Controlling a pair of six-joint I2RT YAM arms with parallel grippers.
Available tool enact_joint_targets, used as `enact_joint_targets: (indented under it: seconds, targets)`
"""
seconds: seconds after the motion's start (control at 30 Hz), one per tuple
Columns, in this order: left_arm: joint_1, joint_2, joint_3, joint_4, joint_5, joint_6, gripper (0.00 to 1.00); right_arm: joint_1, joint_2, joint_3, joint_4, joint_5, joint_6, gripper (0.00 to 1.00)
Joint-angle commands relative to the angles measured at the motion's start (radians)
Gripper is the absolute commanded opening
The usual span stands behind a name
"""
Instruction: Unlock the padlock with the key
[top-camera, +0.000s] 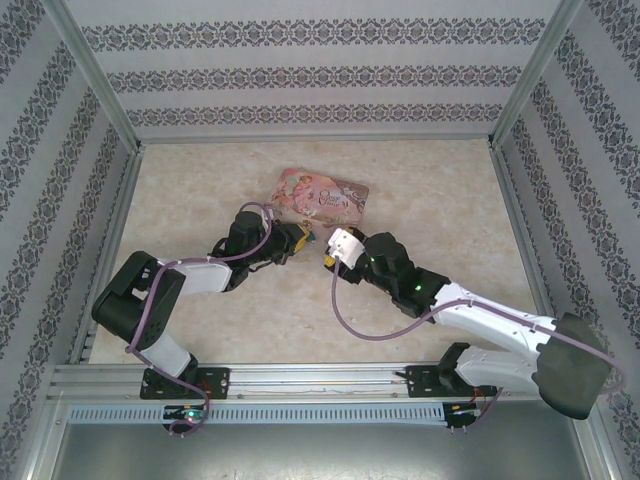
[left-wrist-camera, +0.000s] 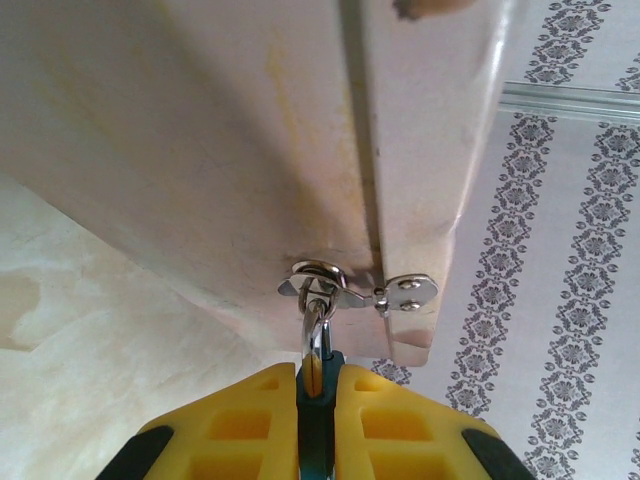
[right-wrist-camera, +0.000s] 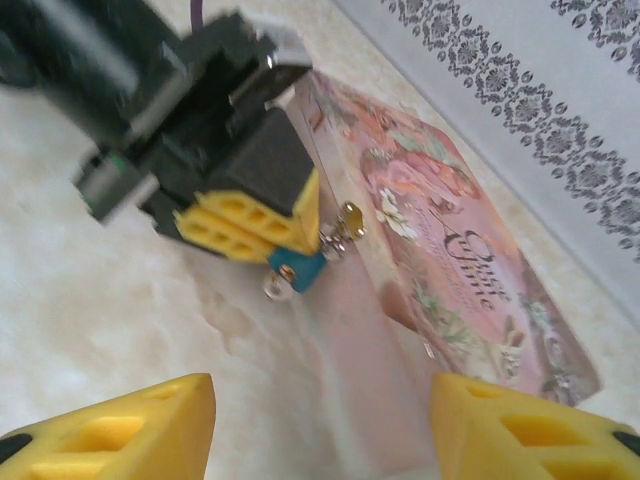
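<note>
The silver shackle is still locked through the hasp and the key is in the padlock, so my right gripper should pinch the key's outer end (right-wrist-camera: 277, 288) and turn it.
The small teal padlock (left-wrist-camera: 318, 415) is clamped between the yellow fingers (left-wrist-camera: 230, 430) of my left gripper (top-camera: 297, 238), which is shut on its body. Its silver shackle (left-wrist-camera: 316, 335) passes through the metal hasp (left-wrist-camera: 330, 285) on the pink tin. In the right wrist view the padlock (right-wrist-camera: 299, 268) pokes out below the left gripper, and the tiny silver key (right-wrist-camera: 274, 288) sticks out of its lower end. My right gripper (right-wrist-camera: 320, 435) stands open a short way back from the key, with nothing between its fingers (right-wrist-camera: 120, 430). From above, it (top-camera: 326, 260) faces the padlock (top-camera: 309, 238).
The pink illustrated tin (top-camera: 322, 197) lies on the marbled tabletop just behind both grippers, its front side towards the padlock. Patterned walls with metal posts (top-camera: 100, 90) close in the table on three sides. A purple cable (top-camera: 345, 315) loops from the right arm.
</note>
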Motion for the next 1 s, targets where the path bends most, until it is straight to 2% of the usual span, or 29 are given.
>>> enact_joint_targets:
  seconds: [0.0, 0.17, 0.27, 0.37, 0.6, 0.97]
  targets:
    - [-0.004, -0.040, 0.017, 0.019, 0.008, 0.007, 0.12, 0.013, 0.037, 0.048, -0.073, 0.062, -0.283, 0.64]
    - [-0.007, -0.046, 0.015, 0.016, 0.003, -0.004, 0.13, 0.012, 0.093, 0.062, -0.057, 0.080, -0.446, 0.74]
    - [-0.009, -0.048, 0.015, 0.013, 0.006, -0.010, 0.14, -0.009, 0.126, 0.078, -0.059, 0.016, -0.473, 0.80]
    - [-0.011, -0.046, 0.017, 0.015, 0.012, -0.021, 0.15, -0.026, 0.165, 0.101, -0.053, -0.054, -0.469, 0.80]
    - [-0.016, -0.046, 0.023, 0.016, 0.017, -0.032, 0.14, -0.038, 0.276, 0.163, -0.027, -0.125, -0.454, 0.67]
    - [-0.021, -0.043, 0.028, 0.016, 0.011, -0.038, 0.15, -0.049, 0.341, 0.183, 0.031, -0.124, -0.414, 0.54]
